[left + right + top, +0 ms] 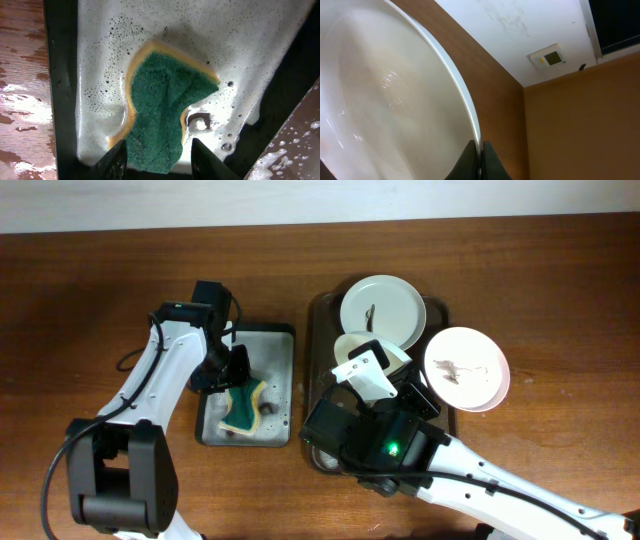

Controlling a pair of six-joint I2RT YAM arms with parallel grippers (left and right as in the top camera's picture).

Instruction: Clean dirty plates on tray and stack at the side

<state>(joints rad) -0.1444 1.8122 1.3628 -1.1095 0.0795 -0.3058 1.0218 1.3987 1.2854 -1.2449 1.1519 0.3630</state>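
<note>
The plate in my right gripper needs to be set free on the wooden table (561, 386) next to the pinkish plate, away from the tray.
The dark brown tray (318, 320) holds a white plate (381, 310) with a small dark smear at its far end. A second plate (352, 345) is held up in front of it by my right gripper, partly hidden by my right arm. A third, faintly pinkish plate with dark smears lies at the tray's right edge, and my right gripper (428, 388) is shut on the rim of the second plate (467, 368), held tilted over the tray. In the right wrist view the fingertips (481, 152) pinch that plate's rim (395, 100). My left gripper (160, 162) is open, its fingers on either side of the near end of a green-and-yellow sponge (165, 95).
The sponge (243, 407) lies in a small grey basin (270, 340) of soapy water left of the tray. My left gripper (235, 372) hangs over the basin. Wet wooden table (560, 280) surrounds both.
</note>
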